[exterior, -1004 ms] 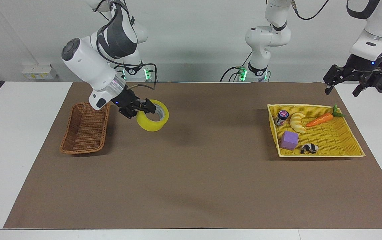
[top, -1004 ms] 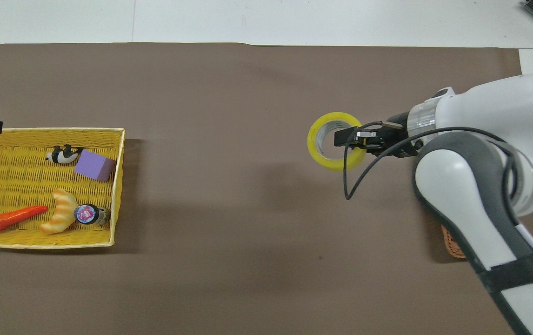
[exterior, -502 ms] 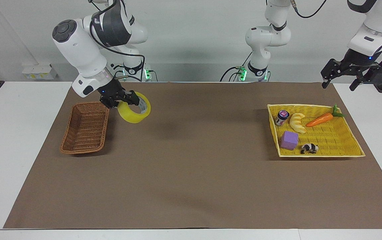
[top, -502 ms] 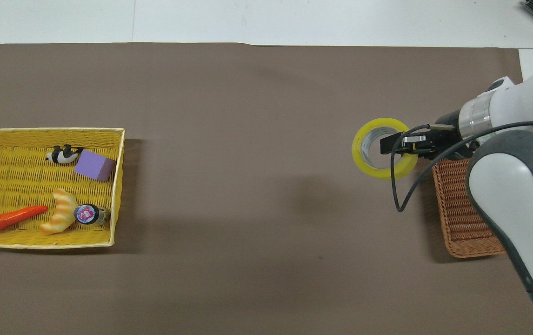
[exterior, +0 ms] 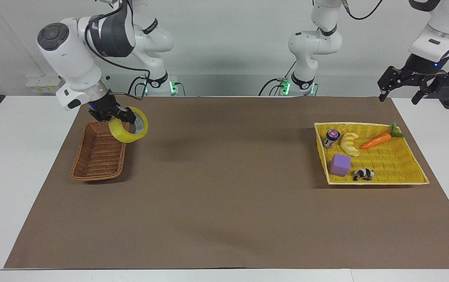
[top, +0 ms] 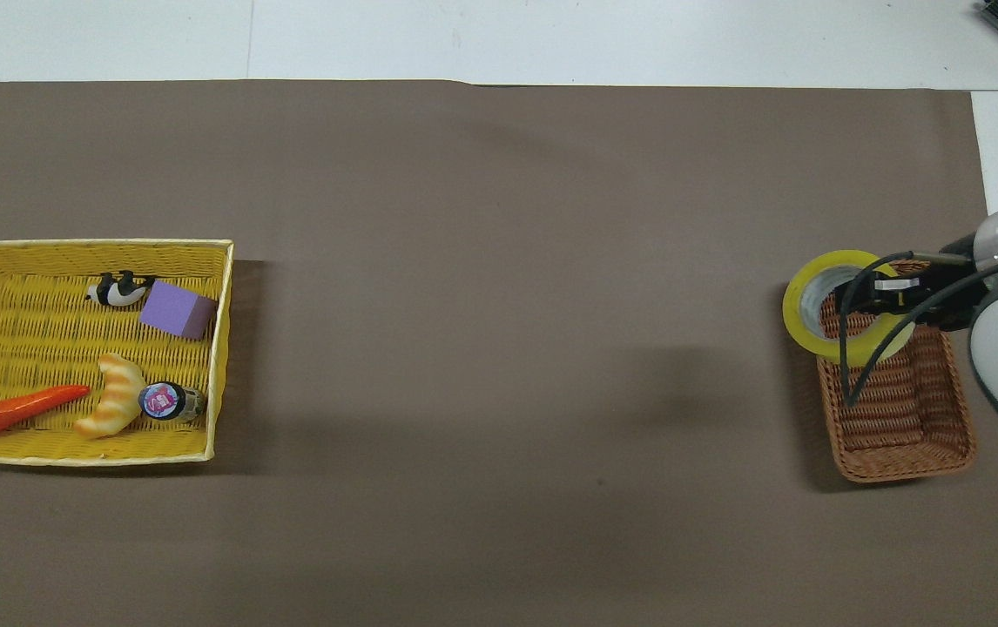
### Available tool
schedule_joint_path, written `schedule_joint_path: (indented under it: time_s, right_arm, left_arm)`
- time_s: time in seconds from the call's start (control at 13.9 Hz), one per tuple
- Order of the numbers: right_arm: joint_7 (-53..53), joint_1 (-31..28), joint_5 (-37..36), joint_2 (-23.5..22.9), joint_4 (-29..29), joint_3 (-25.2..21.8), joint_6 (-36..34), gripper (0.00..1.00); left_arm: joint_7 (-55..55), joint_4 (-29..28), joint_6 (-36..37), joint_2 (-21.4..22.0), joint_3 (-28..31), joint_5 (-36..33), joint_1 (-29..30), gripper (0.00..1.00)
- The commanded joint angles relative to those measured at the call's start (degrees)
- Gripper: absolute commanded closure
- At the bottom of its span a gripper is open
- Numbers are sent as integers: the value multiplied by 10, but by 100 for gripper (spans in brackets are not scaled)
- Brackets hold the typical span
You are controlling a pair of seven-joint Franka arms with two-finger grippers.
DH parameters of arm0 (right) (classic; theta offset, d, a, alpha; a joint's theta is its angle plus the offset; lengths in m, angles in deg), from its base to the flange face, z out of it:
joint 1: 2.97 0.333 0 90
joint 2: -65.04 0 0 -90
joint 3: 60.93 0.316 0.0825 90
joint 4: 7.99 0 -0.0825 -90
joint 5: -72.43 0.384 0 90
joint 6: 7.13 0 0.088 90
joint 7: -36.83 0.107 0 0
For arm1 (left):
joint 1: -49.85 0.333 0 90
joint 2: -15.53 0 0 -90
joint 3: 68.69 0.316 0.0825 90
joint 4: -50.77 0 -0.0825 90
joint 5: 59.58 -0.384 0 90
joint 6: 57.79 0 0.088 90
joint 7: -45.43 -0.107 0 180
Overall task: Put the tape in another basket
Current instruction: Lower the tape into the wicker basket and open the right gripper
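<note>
I need to release the yellow tape roll with my right gripper around the middle of the brown wicker basket's bottom (top: 913, 376).
My right gripper (exterior: 119, 116) is shut on the rim of the yellow tape roll (exterior: 129, 131) and holds it in the air. The roll hangs over the long edge of the brown wicker basket (exterior: 91, 164) that faces the table's middle. In the overhead view the tape (top: 811, 324) overlaps one end of the basket (top: 900, 466), with the right gripper (top: 886, 293) above it. The basket's inside shows nothing in it. My left gripper (exterior: 401, 86) is open and waits high over the outer end of the yellow tray.
A bright-yellow woven tray (exterior: 414, 168) stands toward the left arm's end of the table. It holds a carrot (exterior: 377, 140), a croissant toy (exterior: 350, 143), a small jar (exterior: 331, 138), a purple block (exterior: 340, 164) and a panda figure (exterior: 363, 174). A brown mat (exterior: 224, 196) covers the table.
My right arm has carried the tape from over the mat toward the right arm's end, to over the brown basket's edge. The left gripper has lifted slightly.
</note>
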Motion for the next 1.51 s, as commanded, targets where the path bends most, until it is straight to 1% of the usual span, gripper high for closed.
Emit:
schedule_joint_path:
  time_s: [0.0,0.29,0.43,0.5,0.79,1.0,1.08,1.22,1.29,1.43]
  right_arm:
    - [-28,-43,-12,26,-24,8,-5,100]
    - [-69,-98,-25,46,-57,8,2,100]
    - [-83,-111,-42,45,-75,7,8,100]
    - [-95,-128,-49,42,-88,8,22,100]
    - [-151,-165,-75,40,-137,8,72,100]
    - [-149,-165,-75,34,-183,9,135,100]
    - [-148,-165,-75,28,-191,9,155,100]
    - [-147,-157,-76,5,-191,9,165,100]
    - [-148,-157,-78,-11,-194,9,187,100]
    - [-153,-159,-80,-25,-209,9,217,100]
  left_arm:
    - [-2,1,10,6,-7,-10,8,0]
    - [-2,1,10,6,-7,-10,8,0]
    - [-2,1,10,6,-8,-10,8,0]
    - [-2,1,10,6,-8,-10,8,0]
    - [-2,1,10,6,-7,-10,8,0]
    - [-2,1,10,6,-8,-10,8,0]
    - [-2,1,10,6,-8,-10,8,0]
    - [-2,1,10,6,-7,-10,8,0]
    - [-2,1,10,6,-8,-10,8,0]
    - [-2,1,10,6,-8,-10,8,0]
